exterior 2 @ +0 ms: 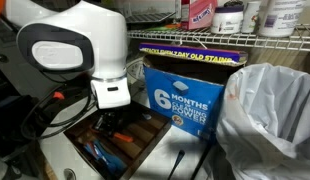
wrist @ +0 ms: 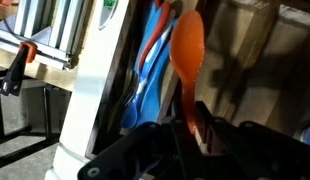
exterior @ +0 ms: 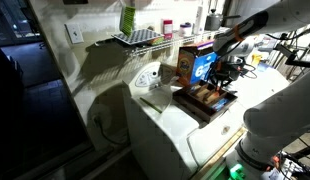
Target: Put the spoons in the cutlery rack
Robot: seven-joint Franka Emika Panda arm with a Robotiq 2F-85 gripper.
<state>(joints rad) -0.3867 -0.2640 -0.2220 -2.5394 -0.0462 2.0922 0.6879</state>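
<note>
Next, my gripper lets go of the orange spoon in the rack compartment point(exterior: 216, 95) point(wrist: 201, 80), so that it ends up next to the blue spoons.
In the wrist view my gripper point(wrist: 185, 128) is shut on the handle of an orange spoon point(wrist: 187, 42), whose bowl points away over the wooden cutlery rack point(wrist: 230, 60). Blue spoons point(wrist: 149, 72) lie in a compartment of the rack just beside it. In both exterior views the gripper point(exterior: 223, 82) point(exterior 2: 114, 118) hangs low over the rack point(exterior: 202, 103) point(exterior 2: 145, 138), which sits on a white top. Blue cutlery point(exterior 2: 96, 153) shows in the rack's near compartment. The orange spoon shows in the exterior views.
A blue cardboard box point(exterior: 200, 63) point(exterior 2: 185, 95) stands right behind the rack. A crinkled plastic bag point(exterior 2: 270, 120) sits beside it. A wire shelf point(exterior: 135, 38) point(exterior 2: 195, 42) with bottles runs above. The white top's edge point(wrist: 95, 100) drops to the floor.
</note>
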